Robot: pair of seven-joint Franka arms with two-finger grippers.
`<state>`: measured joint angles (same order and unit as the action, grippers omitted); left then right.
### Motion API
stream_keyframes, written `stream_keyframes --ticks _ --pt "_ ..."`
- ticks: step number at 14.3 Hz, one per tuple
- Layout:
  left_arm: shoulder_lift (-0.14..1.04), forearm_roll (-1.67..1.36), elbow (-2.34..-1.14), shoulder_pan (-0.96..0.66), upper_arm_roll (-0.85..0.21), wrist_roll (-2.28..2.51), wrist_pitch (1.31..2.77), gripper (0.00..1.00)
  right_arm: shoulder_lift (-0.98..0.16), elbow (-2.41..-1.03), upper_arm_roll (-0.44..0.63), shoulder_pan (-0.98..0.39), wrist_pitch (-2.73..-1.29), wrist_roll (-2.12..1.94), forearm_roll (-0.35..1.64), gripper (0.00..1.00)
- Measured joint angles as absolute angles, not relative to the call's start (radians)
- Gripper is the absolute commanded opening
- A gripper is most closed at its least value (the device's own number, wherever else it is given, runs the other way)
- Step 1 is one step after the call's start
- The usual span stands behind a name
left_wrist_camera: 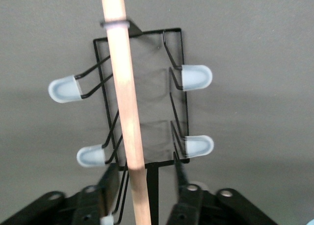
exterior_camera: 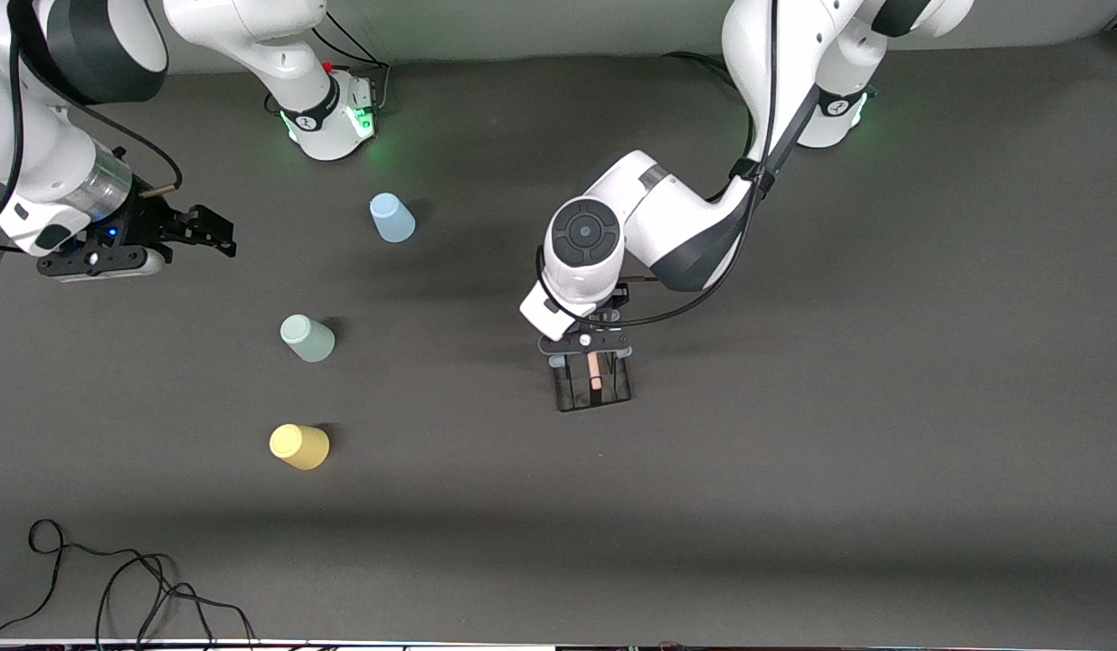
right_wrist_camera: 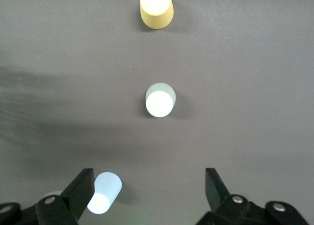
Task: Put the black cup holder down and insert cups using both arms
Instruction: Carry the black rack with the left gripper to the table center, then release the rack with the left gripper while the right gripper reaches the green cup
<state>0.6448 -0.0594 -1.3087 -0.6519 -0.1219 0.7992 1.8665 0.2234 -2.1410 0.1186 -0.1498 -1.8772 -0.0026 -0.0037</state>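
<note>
The body of the mint green cup [exterior_camera: 310, 340] [right_wrist_camera: 161, 95] between the light blue cup and the yellow cup will be gripped by my right gripper.
The black cup holder [exterior_camera: 612, 395] stands on the table's middle, its wooden handle [left_wrist_camera: 122, 87] on top and pale-tipped pegs to both sides. My left gripper [exterior_camera: 594, 360] is right over it, open, its fingers [left_wrist_camera: 110, 178] astride the handle's end with a gap on each side. Three cups stand upside down toward the right arm's end: light blue [exterior_camera: 392, 218], mint green [exterior_camera: 307, 338] and yellow [exterior_camera: 298, 447], the yellow one nearest the front camera. My right gripper [exterior_camera: 216, 233] hovers open and empty beside the blue cup [right_wrist_camera: 104, 193]; mint [right_wrist_camera: 160, 100] and yellow [right_wrist_camera: 156, 8] also show there.
A loose black cable [exterior_camera: 115, 579] lies at the table's edge nearest the front camera, at the right arm's end. The left arm's wrist [exterior_camera: 648, 226] hangs over the table's middle. Both arm bases stand at the edge farthest from the camera.
</note>
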Motion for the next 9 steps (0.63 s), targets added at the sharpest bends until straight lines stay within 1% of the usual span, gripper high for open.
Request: stream_keyframes --ticks 2,5,7,9 --pt "0.62 -0.059 -1.249 -0.626 -0.105 0.8 1.739 1.0 0.211 -2.201 0.121 -0.15 -1.973 -0.004 -0.004 1.0" --pt "0.538 -0.055 -1.15 -0.497 -0.094 0.695 1.487 1.0 0.147 -2.286 0.119 -0.151 -2.123 -0.004 -0.004 1.0" --pt "0.469 -0.041 -1.132 -0.374 -0.088 0.532 1.383 1.0 0.082 -2.343 0.117 -0.154 -2.258 -0.004 -0.004 1.0" --pt "0.415 0.024 -1.131 -0.253 -0.085 0.309 1.323 1.0 0.011 -2.412 0.116 -0.165 -2.421 -0.004 -0.004 1.0"
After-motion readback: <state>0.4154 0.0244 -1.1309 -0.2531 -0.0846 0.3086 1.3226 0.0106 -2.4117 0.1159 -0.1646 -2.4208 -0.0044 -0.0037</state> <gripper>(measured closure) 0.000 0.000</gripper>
